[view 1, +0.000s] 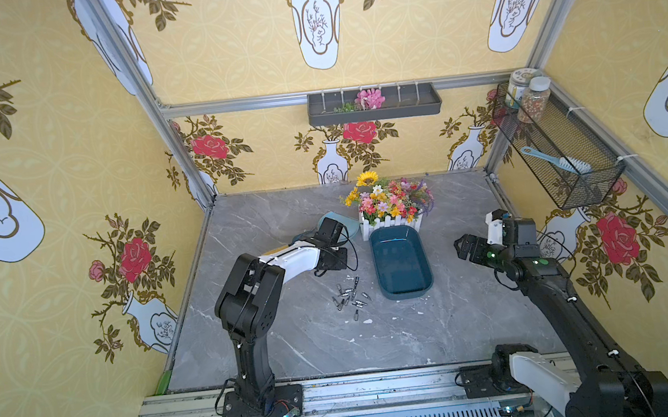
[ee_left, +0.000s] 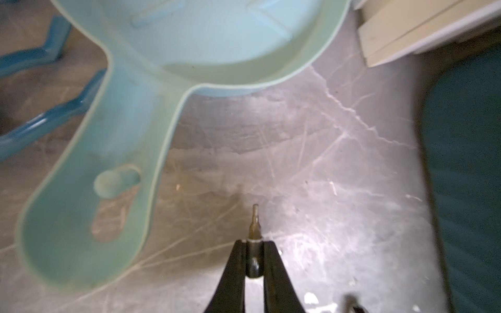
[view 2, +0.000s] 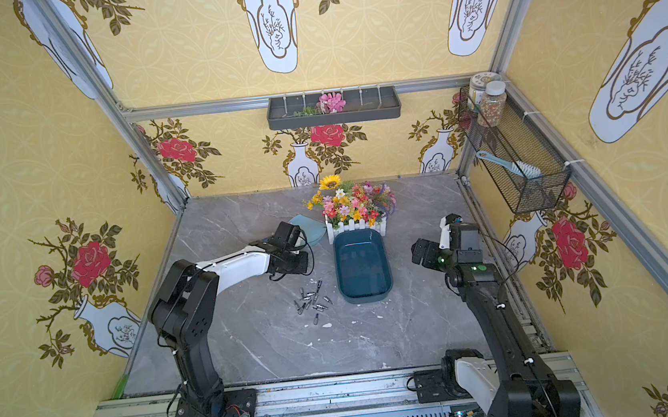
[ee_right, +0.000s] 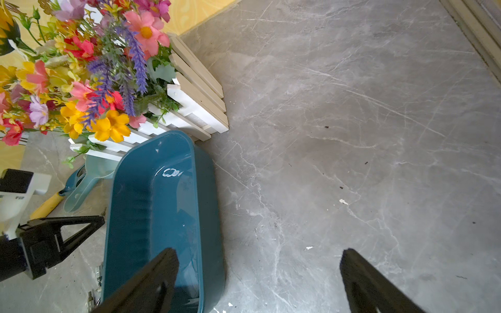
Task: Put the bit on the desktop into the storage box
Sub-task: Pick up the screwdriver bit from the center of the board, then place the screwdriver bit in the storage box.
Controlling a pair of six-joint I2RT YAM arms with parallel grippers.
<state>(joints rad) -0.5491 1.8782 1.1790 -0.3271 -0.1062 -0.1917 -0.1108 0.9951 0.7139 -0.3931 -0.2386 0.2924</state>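
Observation:
My left gripper is going to the dark teal storage box with the small metal bit. It will let the bit go near the middle of the dark teal storage box's bottom (view 1: 398,266).
My left gripper (ee_left: 254,242) is shut on a small metal bit (ee_left: 255,223), whose tip sticks out past the fingertips above the grey desktop (ee_left: 311,168). In both top views this gripper (view 1: 330,256) (view 2: 292,260) hangs left of the dark teal storage box (view 1: 405,293) (view 2: 366,297). Several loose bits (view 1: 351,295) (view 2: 312,301) lie on the desktop (view 1: 316,345) just in front of it. The box (ee_left: 466,162) shows at the edge of the left wrist view. My right gripper (ee_right: 256,254) (view 1: 463,247) stands open and empty on the box's (ee_right: 151,216) right side.
A light blue dustpan (ee_left: 189,40) (view 1: 335,222) lies beside the left gripper, with a yellow-handled hand rake (ee_right: 46,206) by it. A white picket flower box (view 1: 391,208) (ee_right: 189,108) stands behind the storage box. A wire basket (view 1: 556,146) hangs on the right wall.

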